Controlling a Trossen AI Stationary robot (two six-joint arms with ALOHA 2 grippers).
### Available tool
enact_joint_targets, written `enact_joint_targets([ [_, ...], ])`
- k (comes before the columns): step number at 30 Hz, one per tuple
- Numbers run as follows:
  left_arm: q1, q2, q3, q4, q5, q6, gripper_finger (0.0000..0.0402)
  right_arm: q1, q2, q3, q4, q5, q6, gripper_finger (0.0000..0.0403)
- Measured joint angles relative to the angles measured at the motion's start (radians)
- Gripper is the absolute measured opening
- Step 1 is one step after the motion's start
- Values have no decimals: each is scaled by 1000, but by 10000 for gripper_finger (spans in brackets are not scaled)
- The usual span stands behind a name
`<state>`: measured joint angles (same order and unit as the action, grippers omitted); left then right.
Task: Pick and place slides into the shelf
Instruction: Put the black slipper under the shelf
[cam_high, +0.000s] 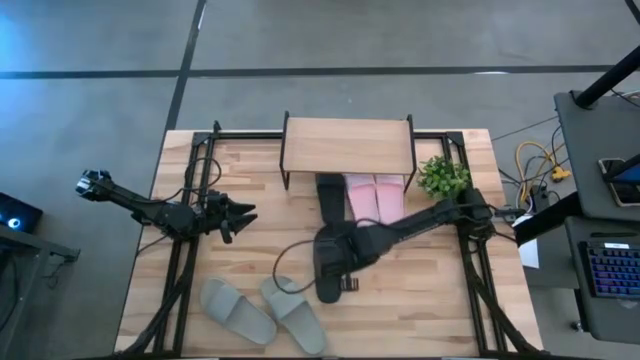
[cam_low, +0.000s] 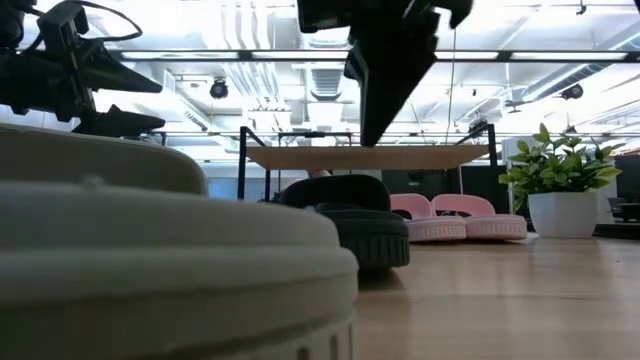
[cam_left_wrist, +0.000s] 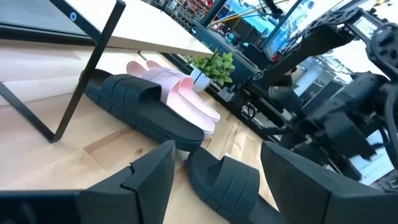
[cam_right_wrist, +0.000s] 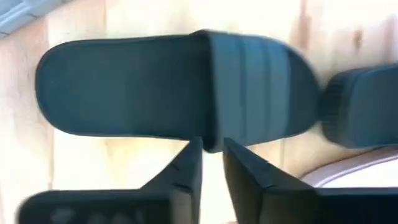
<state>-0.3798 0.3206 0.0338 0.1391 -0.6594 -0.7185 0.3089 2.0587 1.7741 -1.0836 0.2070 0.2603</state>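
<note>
Next, my right gripper picks up the near black slide by its strap (cam_right_wrist: 233, 109) and puts it alongside the far black slide, because the near one's front end meets the far one's heel.
The shelf (cam_high: 347, 143) stands at the table's far middle. One black slide (cam_high: 329, 192) and the pink pair (cam_high: 375, 197) lie on the table with their far ends under its plank. A second black slide (cam_right_wrist: 174, 93) lies flat nearer the middle. My right gripper (cam_right_wrist: 211, 149) hovers well above it (cam_low: 385, 95), its fingers only a narrow gap apart. The grey-green pair (cam_high: 262, 312) rests on the table near the near edge and fills the low view's foreground (cam_low: 150, 260). My left gripper (cam_high: 245, 214) waits open on the left, pointing toward the black slides (cam_left_wrist: 224, 186).
A small potted plant (cam_high: 443, 177) stands right of the shelf, close to the right arm's link. Black frame rails (cam_high: 190, 230) run along both sides of the table. Bare wood lies between the grey-green pair and the right rail (cam_high: 420, 300).
</note>
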Motion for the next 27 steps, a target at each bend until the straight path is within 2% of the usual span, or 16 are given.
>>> enact_joint_targets([
  [5,0,0,0,0,0,0,224,2,5,-7,-1,47,78,130],
  [9,0,0,0,1,0,0,224,3,5,-13,17,82,66,181],
  [12,0,0,0,1,0,0,224,4,5,-27,67,83,34,204],
  [17,0,0,0,1,2,0,224,11,33,-43,124,104,-31,215],
  [27,0,0,0,1,14,0,224,14,88,-45,128,337,-33,214],
])
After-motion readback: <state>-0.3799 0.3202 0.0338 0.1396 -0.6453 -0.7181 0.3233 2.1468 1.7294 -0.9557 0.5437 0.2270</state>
